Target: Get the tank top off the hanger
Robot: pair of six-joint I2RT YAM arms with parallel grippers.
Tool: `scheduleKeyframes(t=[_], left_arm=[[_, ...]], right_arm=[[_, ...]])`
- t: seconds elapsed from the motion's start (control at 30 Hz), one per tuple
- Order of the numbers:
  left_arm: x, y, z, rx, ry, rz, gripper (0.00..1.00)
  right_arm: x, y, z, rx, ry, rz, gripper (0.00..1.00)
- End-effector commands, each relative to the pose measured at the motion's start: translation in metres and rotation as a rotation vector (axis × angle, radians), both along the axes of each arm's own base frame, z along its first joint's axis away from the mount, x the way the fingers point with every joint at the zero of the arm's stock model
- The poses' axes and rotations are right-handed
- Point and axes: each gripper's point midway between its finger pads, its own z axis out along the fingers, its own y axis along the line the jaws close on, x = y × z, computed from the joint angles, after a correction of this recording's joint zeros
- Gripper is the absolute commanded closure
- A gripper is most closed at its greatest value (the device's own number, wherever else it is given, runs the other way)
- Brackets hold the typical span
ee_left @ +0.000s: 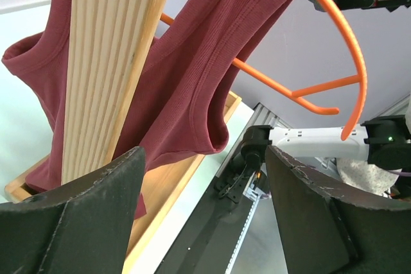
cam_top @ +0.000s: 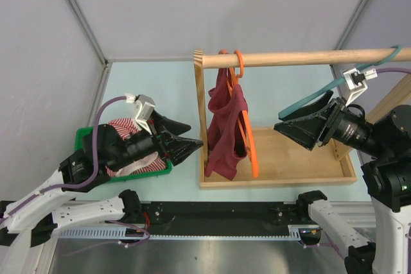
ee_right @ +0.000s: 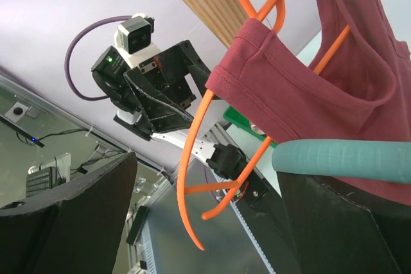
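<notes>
The orange hanger's bare near end (cam_top: pixel 248 129) (ee_right: pixel 196 122), just below the maroon tank top's strap, will be gripped by my right gripper.
A maroon tank top (cam_top: pixel 225 126) hangs on an orange hanger (cam_top: pixel 252 145) hooked over the wooden rod (cam_top: pixel 302 58) of a rack. My left gripper (cam_top: pixel 196 133) is open and empty, just left of the rack's post (cam_top: pixel 200 120), pointing at the top. In the left wrist view (ee_left: pixel 205 184) the post (ee_left: pixel 109 62) stands in front of the top (ee_left: pixel 199 62). My right gripper (cam_top: pixel 277 122) is open, right of the top. In the right wrist view (ee_right: pixel 205 210) the top (ee_right: pixel 321 75) and the orange hanger (ee_right: pixel 192 158) hang ahead of it.
A teal hanger (cam_top: pixel 308 101) hangs from the rod's right end and lies across my right gripper's upper finger (ee_right: pixel 340 222). A green bin (cam_top: pixel 83 138) with striped cloth (cam_top: pixel 125 126) sits under my left arm. The rack's wooden base tray (cam_top: pixel 289 158) lies below the top.
</notes>
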Motion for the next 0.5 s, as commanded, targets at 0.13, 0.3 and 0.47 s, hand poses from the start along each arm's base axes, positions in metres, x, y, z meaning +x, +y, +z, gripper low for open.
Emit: scheduleKeyframes(t=[0.13, 0.3, 0.47], left_arm=[[0.003, -0.006, -0.001, 0.001, 0.012, 0.005, 0.19], [0.004, -0.009, -0.003, 0.011, 0.006, 0.0, 0.19], [0.005, -0.012, -0.007, 0.025, 0.01, -0.003, 0.18]], right_arm=[[-0.01, -0.004, -0.037, -0.066, 0.149, -0.019, 0.04], [-0.026, -0.025, -0.068, -0.154, 0.216, -0.146, 0.02], [-0.054, -0.047, -0.085, -0.234, 0.256, -0.24, 0.0]])
